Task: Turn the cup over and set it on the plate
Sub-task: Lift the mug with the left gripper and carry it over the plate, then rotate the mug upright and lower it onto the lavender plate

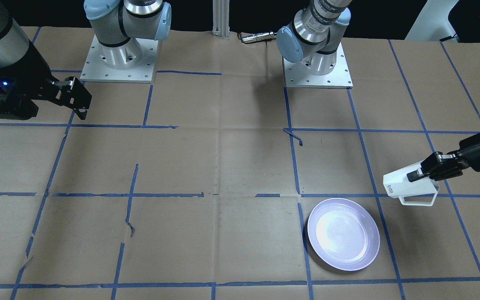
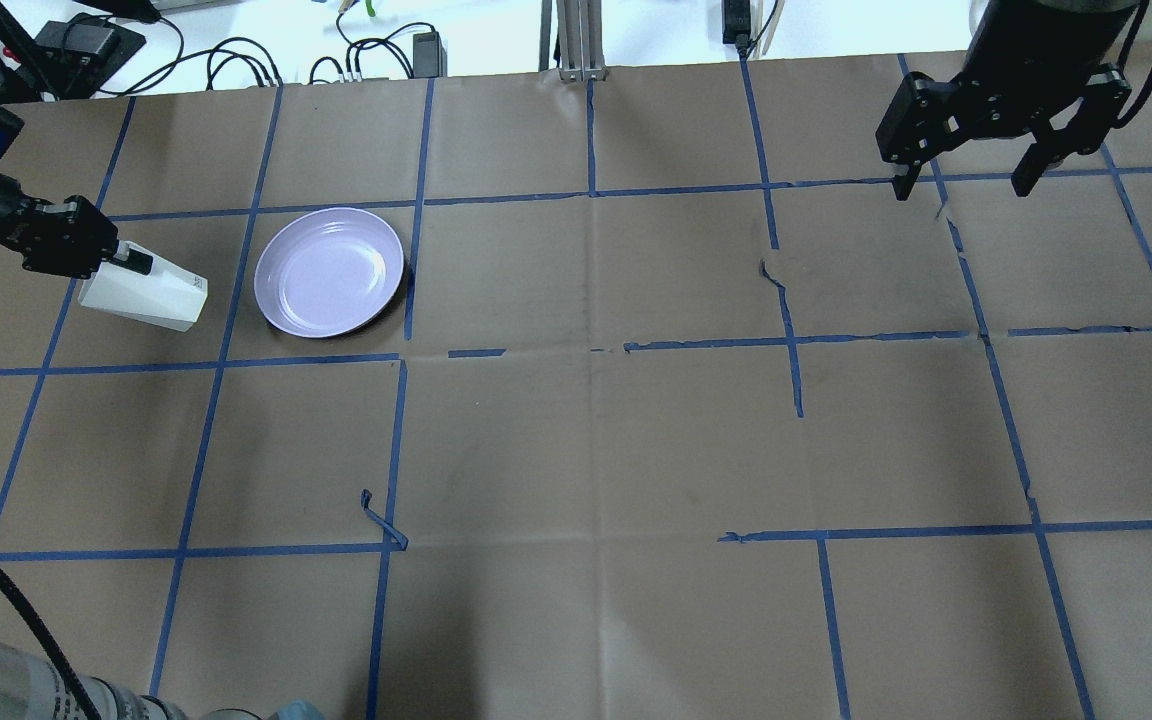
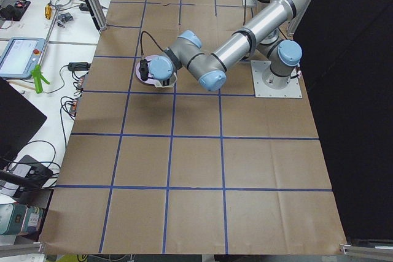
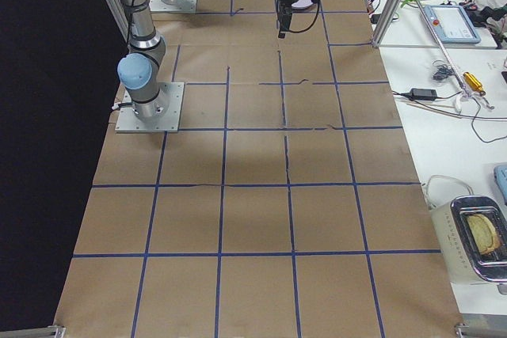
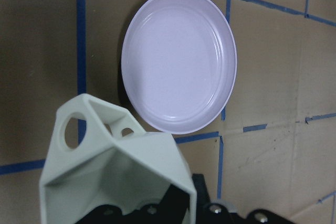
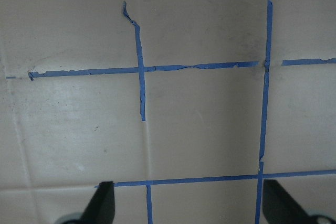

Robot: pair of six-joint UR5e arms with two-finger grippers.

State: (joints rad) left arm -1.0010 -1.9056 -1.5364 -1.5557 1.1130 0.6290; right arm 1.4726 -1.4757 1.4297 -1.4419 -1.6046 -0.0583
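Observation:
My left gripper has the white faceted cup. It will set the cup down on the middle of the lavender plate (image 1: 343,233) (image 5: 179,62).
The white faceted cup (image 1: 404,184) is held on its side above the table, base with dark lettering toward the plate, boxy handle hanging down. My left gripper (image 1: 421,174) is shut on the cup's rim wall. In the overhead view the cup (image 2: 148,294) hangs just left of the plate (image 2: 329,270), with my left gripper (image 2: 124,262) on it. The left wrist view shows the cup (image 5: 115,177) close up, the lavender plate (image 5: 178,59) beyond it. The plate (image 1: 343,233) lies flat and holds nothing. My right gripper (image 2: 961,188) is open, far away, holding nothing.
The table is brown paper with a grid of blue tape (image 2: 591,190), some strips torn and lifted (image 2: 381,520). The arm bases (image 1: 317,62) stand at the robot's side. Cables and devices (image 2: 236,60) lie beyond the far edge.

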